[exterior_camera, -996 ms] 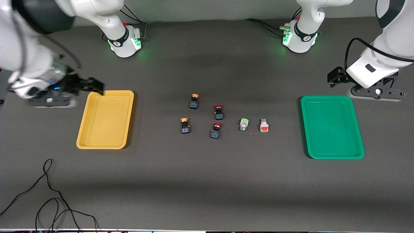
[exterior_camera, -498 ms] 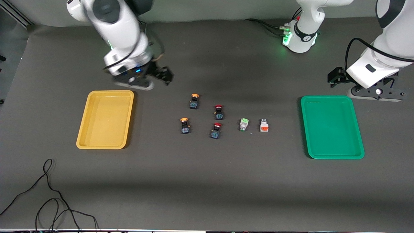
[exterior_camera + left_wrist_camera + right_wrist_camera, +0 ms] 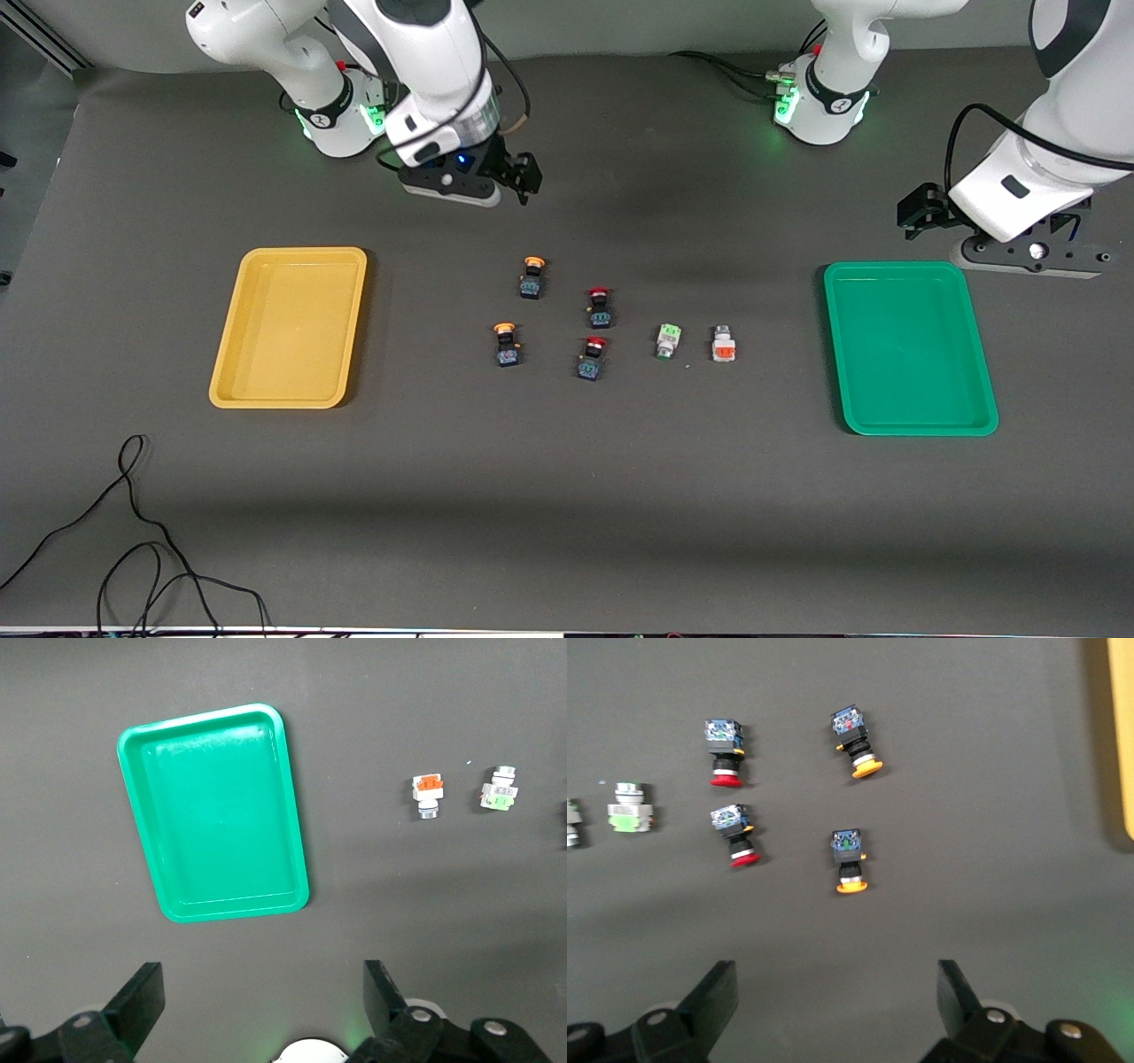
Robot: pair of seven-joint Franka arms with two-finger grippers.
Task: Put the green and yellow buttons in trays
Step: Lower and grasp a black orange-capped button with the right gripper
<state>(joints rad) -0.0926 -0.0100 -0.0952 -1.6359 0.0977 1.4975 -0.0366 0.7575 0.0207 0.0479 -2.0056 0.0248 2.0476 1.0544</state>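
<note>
I will next close my right gripper on the black body (image 3: 531, 285) (image 3: 848, 849) of the yellow-capped switch, the one that lies nearer to the bases of the arms.
Two black switches with yellow-orange caps (image 3: 532, 276) (image 3: 506, 344) lie mid-table; both show in the right wrist view (image 3: 855, 744) (image 3: 849, 859). A white switch with a green part (image 3: 668, 339) and a white one with orange (image 3: 724, 343) lie toward the green tray (image 3: 910, 347); both show in the left wrist view (image 3: 500, 790) (image 3: 427, 796). The yellow tray (image 3: 291, 326) and the green tray (image 3: 213, 811) are empty. My right gripper (image 3: 529, 180) is open and empty in the air over bare table by the yellow-capped switches (image 3: 833, 992). My left gripper (image 3: 914, 217) (image 3: 263, 992) waits open beside the green tray.
Two black switches with red caps (image 3: 600, 307) (image 3: 591, 357) lie between the yellow-capped and white ones. A black cable (image 3: 133, 532) loops on the table near the front camera at the right arm's end. The arms' bases (image 3: 341, 115) (image 3: 819, 102) stand along the table's edge.
My right arm has swung from beside the yellow tray toward the table's middle and now hangs over the table by the yellow-capped switches. The left arm and all switches have not moved.
</note>
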